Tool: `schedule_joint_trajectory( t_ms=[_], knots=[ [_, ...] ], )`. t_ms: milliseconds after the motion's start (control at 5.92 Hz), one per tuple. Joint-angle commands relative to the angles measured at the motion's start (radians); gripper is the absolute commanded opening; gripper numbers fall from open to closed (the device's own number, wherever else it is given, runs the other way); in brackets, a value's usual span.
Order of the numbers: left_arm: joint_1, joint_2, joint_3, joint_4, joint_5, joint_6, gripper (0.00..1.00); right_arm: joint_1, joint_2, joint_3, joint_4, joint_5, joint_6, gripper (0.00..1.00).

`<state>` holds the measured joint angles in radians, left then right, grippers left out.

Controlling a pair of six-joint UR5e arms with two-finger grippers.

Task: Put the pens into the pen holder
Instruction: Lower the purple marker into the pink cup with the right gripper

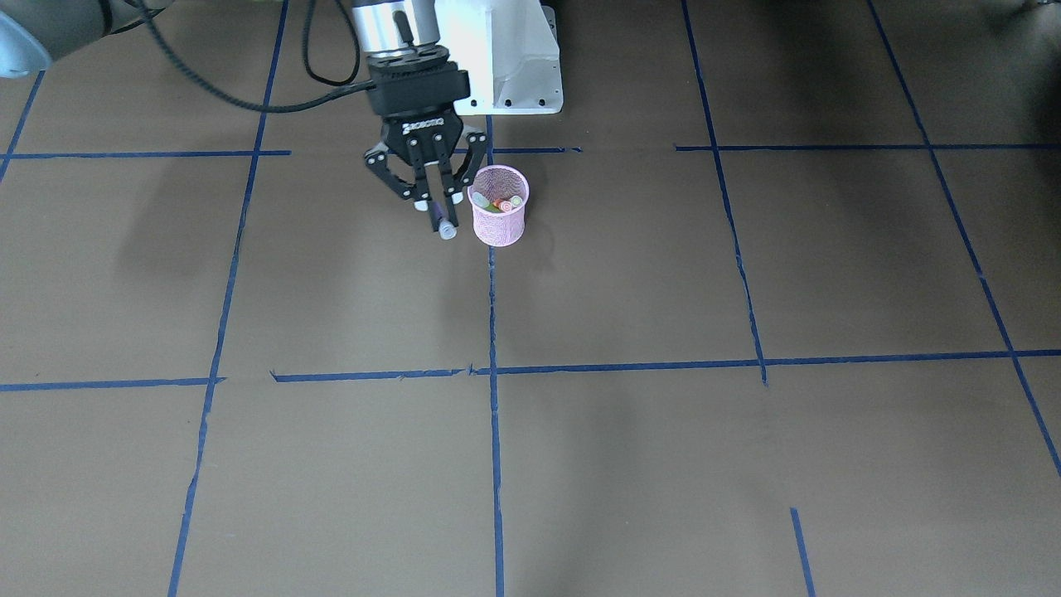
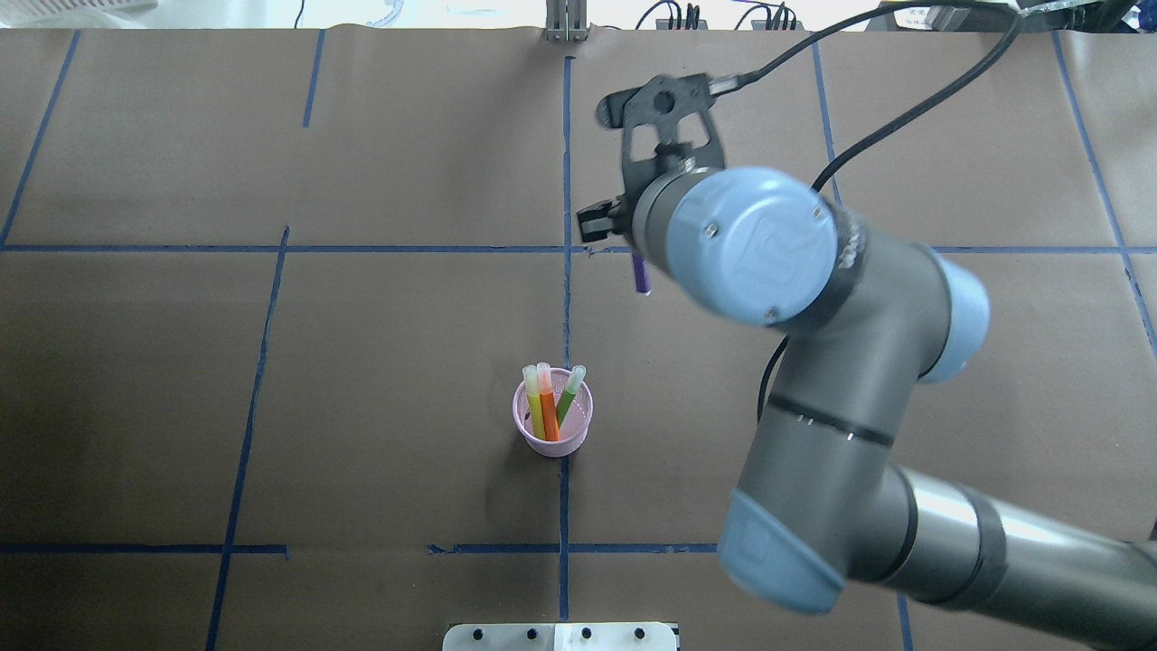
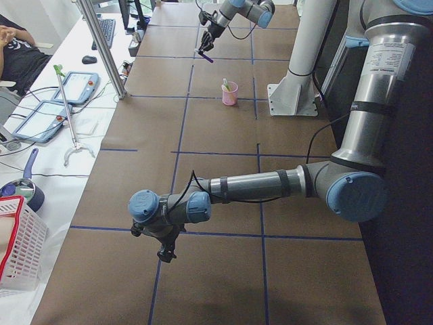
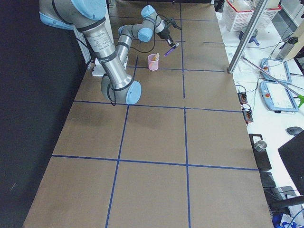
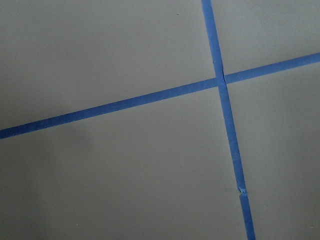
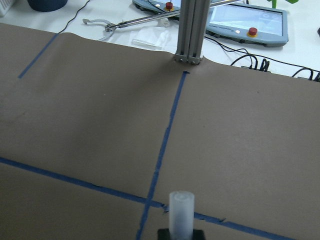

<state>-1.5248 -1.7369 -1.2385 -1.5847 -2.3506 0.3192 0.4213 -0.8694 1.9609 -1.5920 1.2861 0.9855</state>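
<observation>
Next, I let go of the purple pen with my right gripper inside the pink mesh pen holder (image 1: 508, 188), in between its back rim and the pens.
The pink mesh pen holder (image 2: 553, 432) (image 1: 498, 222) stands upright near the table's middle line. Three pens rest in it: a yellow-green one (image 2: 534, 402), an orange one (image 2: 548, 411) and a green one (image 2: 569, 398). My right gripper (image 1: 435, 203) is shut on a purple pen (image 1: 441, 222) (image 2: 641, 273), held tilted above the table, beside the holder and farther from the robot's base. Its pale cap (image 6: 181, 207) points toward the wrist camera. My left gripper (image 3: 164, 254) hangs low over the table far from the holder; whether it is open or shut I cannot tell.
Blue tape lines (image 5: 220, 80) grid the brown table. The white robot base (image 1: 506, 58) stands just behind the holder. An aluminium post (image 6: 190, 30) and tablets (image 6: 250, 17) mark the far edge. A white basket (image 3: 20, 237) and a seated person (image 3: 13, 40) are on the side desk.
</observation>
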Motion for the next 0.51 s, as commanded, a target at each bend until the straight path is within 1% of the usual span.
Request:
schedule_joint_trajectory(
  t_ms=[0,169,338],
  knots=[
    [0.0,0.008,0.001,-0.001,0.001,0.001,1.0,-0.111,0.015,-0.004,0.003,-0.12,0.021,0.0],
    [0.0,0.011,-0.001,-0.001,-0.001,0.001,1.0,-0.184,0.013,-0.007,0.003,-0.192,0.048,0.0],
    [0.0,0.01,-0.001,-0.001,0.0,0.001,1.0,-0.231,0.012,-0.02,0.009,-0.247,0.051,0.0]
  ],
)
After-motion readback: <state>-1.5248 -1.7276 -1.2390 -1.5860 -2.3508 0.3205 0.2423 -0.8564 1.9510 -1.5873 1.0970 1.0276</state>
